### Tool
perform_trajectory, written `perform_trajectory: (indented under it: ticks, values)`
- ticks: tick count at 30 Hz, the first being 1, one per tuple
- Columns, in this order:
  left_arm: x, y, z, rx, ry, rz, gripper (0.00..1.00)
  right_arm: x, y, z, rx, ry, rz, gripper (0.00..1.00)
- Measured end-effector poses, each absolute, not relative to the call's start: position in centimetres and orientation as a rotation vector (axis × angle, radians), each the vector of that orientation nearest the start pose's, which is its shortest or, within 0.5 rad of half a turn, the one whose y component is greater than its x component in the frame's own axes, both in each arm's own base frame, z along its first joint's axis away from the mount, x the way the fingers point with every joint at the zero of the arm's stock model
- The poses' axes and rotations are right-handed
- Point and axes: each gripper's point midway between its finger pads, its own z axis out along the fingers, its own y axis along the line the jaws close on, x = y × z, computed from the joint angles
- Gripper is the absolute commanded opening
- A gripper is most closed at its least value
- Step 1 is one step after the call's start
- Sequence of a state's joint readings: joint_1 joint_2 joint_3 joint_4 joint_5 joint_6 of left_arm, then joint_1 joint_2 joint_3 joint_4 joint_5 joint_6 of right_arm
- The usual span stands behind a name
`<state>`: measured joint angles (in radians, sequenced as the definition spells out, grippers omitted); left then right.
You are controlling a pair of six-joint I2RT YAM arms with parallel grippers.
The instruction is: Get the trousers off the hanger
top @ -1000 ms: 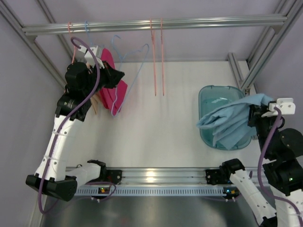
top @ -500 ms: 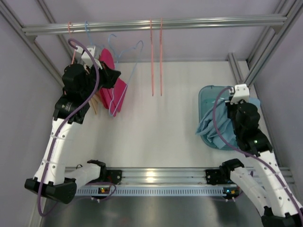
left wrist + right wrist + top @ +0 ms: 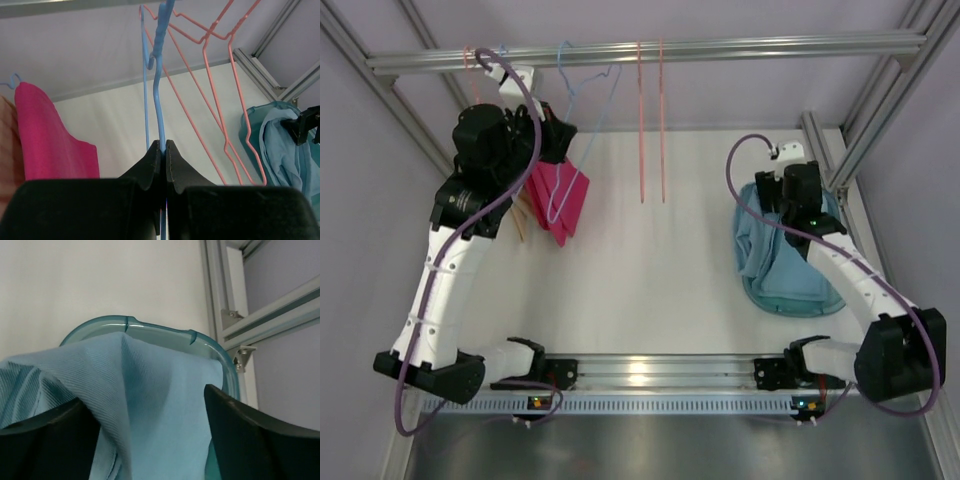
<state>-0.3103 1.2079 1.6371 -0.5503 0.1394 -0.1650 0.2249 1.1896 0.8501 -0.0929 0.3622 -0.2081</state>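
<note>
The robot's left gripper should release the blue hanger, now held beside the magenta trousers, on the rail (image 3: 631, 122) (image 3: 189, 95), next to the empty pink hangers.
Light blue trousers (image 3: 782, 262) lie crumpled in the teal basin (image 3: 756, 290) at the right. My right gripper (image 3: 796, 200) hovers over them, open, with the cloth (image 3: 165, 430) loose between its fingers (image 3: 250, 430). Magenta trousers (image 3: 558, 192) hang from a hanger at the far left, under the rail (image 3: 740, 46). My left gripper (image 3: 560, 140) is beside them, shut on the wire of an empty blue hanger (image 3: 157, 75); its jaws pinch the wire at the tips. The magenta trousers (image 3: 50, 140) show to the left of the gripper (image 3: 163, 142).
Two empty pink hangers (image 3: 651, 120) hang from the rail near the middle, also seen as pink wires (image 3: 220, 90). A tan cloth (image 3: 6, 145) hangs left of the magenta pair. Aluminium frame posts (image 3: 860, 130) stand behind the basin.
My right gripper has swung over the basin and opened, and the light blue trousers have dropped into it. The left gripper has lifted the blue hanger up toward the rail.
</note>
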Motion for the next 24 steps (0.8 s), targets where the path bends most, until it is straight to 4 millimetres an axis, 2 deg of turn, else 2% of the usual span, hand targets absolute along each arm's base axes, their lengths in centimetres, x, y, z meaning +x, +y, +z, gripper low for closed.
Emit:
perform_trajectory:
  ticks: [2, 4, 9, 17, 20, 24]
  values:
    - [34.5, -14.8, 44.9, 0.242, 1.699, -0.467, 0.00, 38.4, 1.3, 20.2, -0.188, 1.989, -0.338, 0.94]
    - [35.1, -15.5, 44.6, 0.254, 1.710, -0.465, 0.00, 38.7, 1.1, 20.8, -0.164, 1.988, -0.319, 0.99]
    - [37.0, -17.5, 43.6, 0.265, 1.754, -0.437, 0.00, 38.2, 1.3, 23.6, -0.115, 1.946, -0.245, 0.99]
    - [40.9, -18.3, 42.7, 0.219, 1.790, -0.343, 0.00, 34.8, 2.5, 30.7, -0.062, 1.802, -0.081, 0.99]
    - [41.9, -19.1, 42.1, 0.224, 1.802, -0.332, 0.00, 33.5, 2.6, 31.9, -0.046, 1.774, -0.041, 0.99]
    - [42.0, -20.9, 41.1, 0.260, 1.825, -0.342, 0.00, 32.4, 2.7, 32.4, -0.039, 1.775, -0.020, 0.99]
